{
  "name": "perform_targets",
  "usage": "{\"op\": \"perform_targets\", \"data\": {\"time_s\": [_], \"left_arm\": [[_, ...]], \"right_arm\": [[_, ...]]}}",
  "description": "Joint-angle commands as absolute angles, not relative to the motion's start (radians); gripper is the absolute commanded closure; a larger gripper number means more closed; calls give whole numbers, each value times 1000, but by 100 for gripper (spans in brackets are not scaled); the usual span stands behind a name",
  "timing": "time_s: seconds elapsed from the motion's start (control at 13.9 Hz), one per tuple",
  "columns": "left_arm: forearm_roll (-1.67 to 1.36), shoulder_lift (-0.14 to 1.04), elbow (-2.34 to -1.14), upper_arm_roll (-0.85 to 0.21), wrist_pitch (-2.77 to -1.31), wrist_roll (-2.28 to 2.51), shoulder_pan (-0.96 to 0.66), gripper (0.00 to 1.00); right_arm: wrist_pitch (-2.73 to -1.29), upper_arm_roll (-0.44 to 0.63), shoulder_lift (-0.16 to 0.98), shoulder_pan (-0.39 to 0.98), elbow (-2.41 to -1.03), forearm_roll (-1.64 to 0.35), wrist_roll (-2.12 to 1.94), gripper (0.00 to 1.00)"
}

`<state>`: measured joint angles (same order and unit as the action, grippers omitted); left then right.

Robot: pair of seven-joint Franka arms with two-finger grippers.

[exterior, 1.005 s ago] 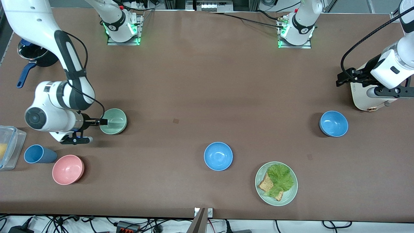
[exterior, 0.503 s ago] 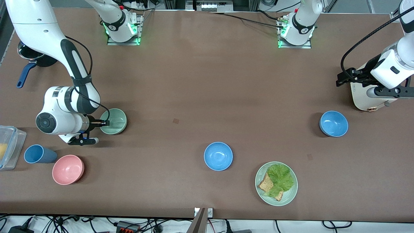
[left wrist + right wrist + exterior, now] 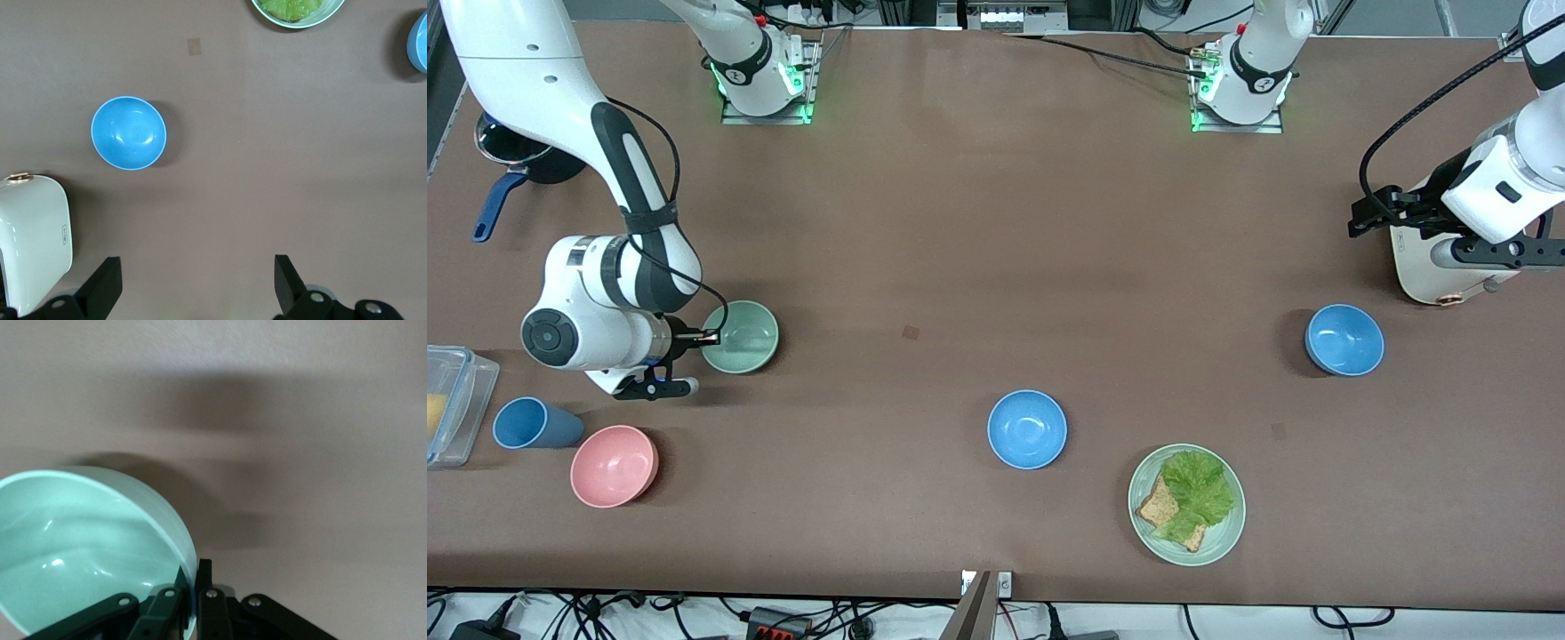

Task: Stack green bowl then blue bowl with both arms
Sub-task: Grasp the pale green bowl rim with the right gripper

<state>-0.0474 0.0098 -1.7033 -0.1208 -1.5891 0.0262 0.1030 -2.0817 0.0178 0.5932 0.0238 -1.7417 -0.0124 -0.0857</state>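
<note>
My right gripper will let go of the green bowl on the bare table straight (image 3: 989, 288) behind the middle blue bowl.
The green bowl (image 3: 743, 336) sits on the table toward the right arm's end. My right gripper (image 3: 710, 337) is shut on its rim, one finger inside and one outside; the right wrist view shows the bowl (image 3: 80, 540) pinched between the fingers of the gripper (image 3: 193, 577). Two blue bowls stand on the table: one near the middle (image 3: 1027, 429), one toward the left arm's end (image 3: 1345, 340). My left gripper (image 3: 1369, 213) is open and empty in the air over that end. The left wrist view shows the gripper (image 3: 193, 287) above bare table, with a blue bowl (image 3: 128, 133) farther off.
A pink bowl (image 3: 614, 465), a blue cup (image 3: 529, 423) and a clear container (image 3: 454, 404) lie near the right arm. A dark pot (image 3: 516, 151) stands by its base. A plate with toast and lettuce (image 3: 1218, 542) is near the camera. A white appliance (image 3: 1423, 267) lies under the left arm.
My right arm's wrist has shifted toward the green bowl, and the bowl has moved very slightly. The left arm has barely moved.
</note>
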Motion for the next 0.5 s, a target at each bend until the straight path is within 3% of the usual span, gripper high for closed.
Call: {"op": "perform_targets", "data": {"time_s": [0.0, 0.14, 0.43], "left_arm": [[-54, 21, -1675, -117, -1563, 17, 110, 0], [-54, 23, -1675, -117, -1562, 18, 109, 0], [-54, 25, -1675, -118, -1562, 20, 107, 0]], "right_arm": [[-2018, -43, 577, 29, -1708, -17, -104, 100], [-1933, -145, 577, 29, -1649, -38, -71, 100], [-1954, -244, 586, 141, -1617, -64, 87, 100]]}}
